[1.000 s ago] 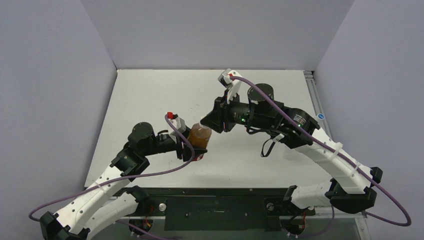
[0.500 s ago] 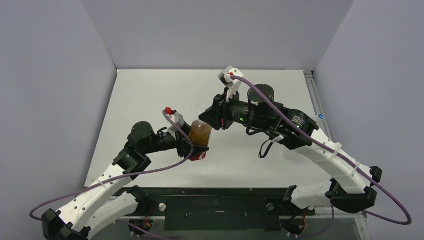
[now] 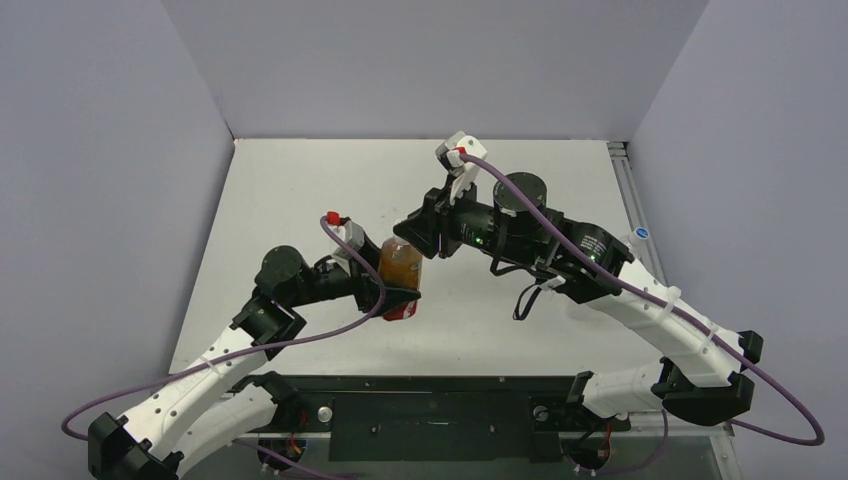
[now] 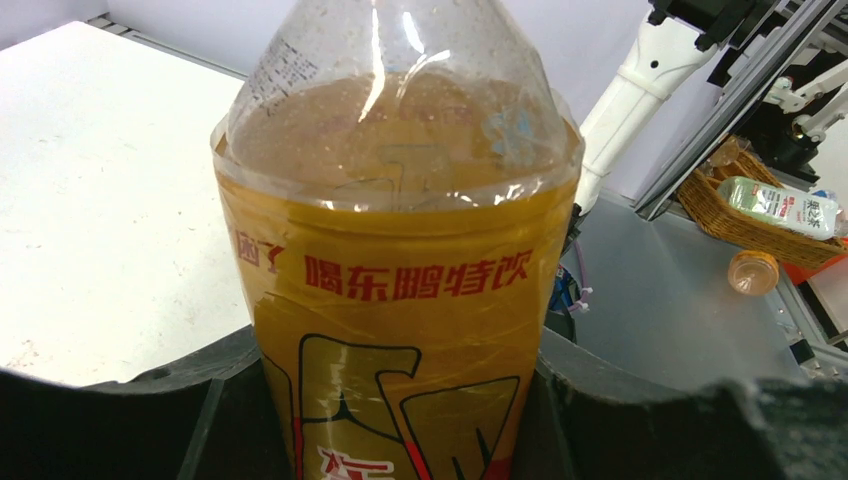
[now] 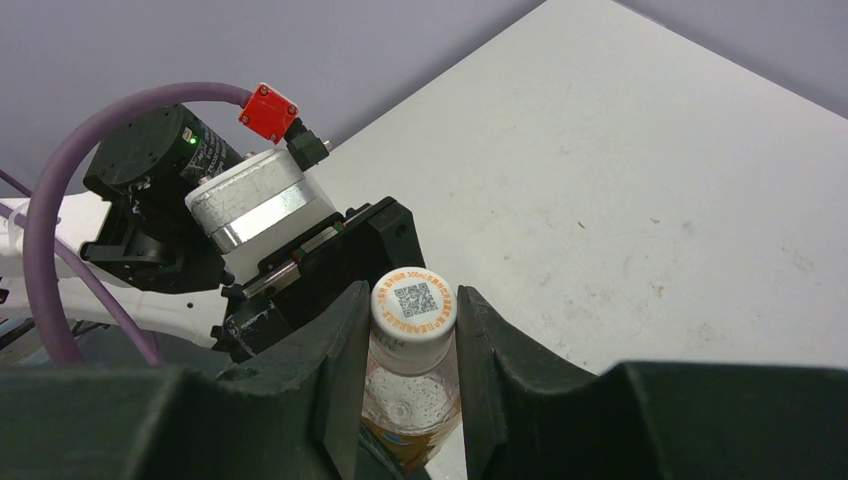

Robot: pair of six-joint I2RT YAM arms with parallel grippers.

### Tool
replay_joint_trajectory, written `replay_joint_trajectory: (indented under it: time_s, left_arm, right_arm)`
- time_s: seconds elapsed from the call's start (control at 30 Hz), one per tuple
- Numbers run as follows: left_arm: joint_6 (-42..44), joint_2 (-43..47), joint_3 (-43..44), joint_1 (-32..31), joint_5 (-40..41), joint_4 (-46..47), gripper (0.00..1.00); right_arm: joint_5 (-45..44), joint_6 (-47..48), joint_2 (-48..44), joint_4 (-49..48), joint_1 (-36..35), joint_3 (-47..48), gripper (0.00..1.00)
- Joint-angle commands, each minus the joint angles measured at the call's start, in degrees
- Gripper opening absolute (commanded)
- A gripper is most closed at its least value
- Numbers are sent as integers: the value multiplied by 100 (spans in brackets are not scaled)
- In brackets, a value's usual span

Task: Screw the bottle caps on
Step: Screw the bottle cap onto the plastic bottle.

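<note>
The bottle's neck slants under my right gripper's fingers, so my right gripper needs to open while my left gripper tips the bottle more upright, then grip the cap [image 5: 413,305].
An amber-orange bottle [image 4: 400,270] with a yellow label and red writing fills the left wrist view. My left gripper [image 3: 397,298] is shut on its lower body, one dark finger [image 4: 130,420] on each side. In the top view the bottle [image 3: 400,266] stands held just above the table's middle. A white cap [image 5: 413,305] printed with a square code sits on the bottle's neck [image 5: 415,395]. My right gripper [image 5: 411,320] is shut on that cap, its fingers [image 5: 335,350] pressed against both sides. From above, the right gripper [image 3: 404,240] sits over the bottle's top.
The white table [image 3: 300,190] is walled in by grey panels at the left, back and right. Beyond the table's edge, the left wrist view shows a wicker basket [image 4: 740,225] with a bottle in it and a metal frame [image 4: 720,110].
The left arm has shifted the bottle slightly left and back, standing it more upright. The right gripper has followed leftward, staying on the cap. Neither gripper's jaws moved.
</note>
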State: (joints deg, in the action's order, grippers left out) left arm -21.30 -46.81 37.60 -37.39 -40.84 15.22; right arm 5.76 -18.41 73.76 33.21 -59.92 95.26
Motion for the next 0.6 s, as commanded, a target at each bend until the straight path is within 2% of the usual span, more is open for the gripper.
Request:
replay_joint_trajectory:
  time_s: [0.0, 0.33, 0.57]
  left_arm:
    - [-337, -12, 113, 2, -134, 1069, 0]
    - [-421, -101, 176, 59, -233, 1243, 0]
    - [475, -45, 413, 65, 165, 380, 0]
  right_arm:
    - [411, 102, 196, 172, -276, -294, 0]
    - [113, 297, 5, -208, -417, -679, 0]
    - [84, 282, 65, -102, -432, -638, 1]
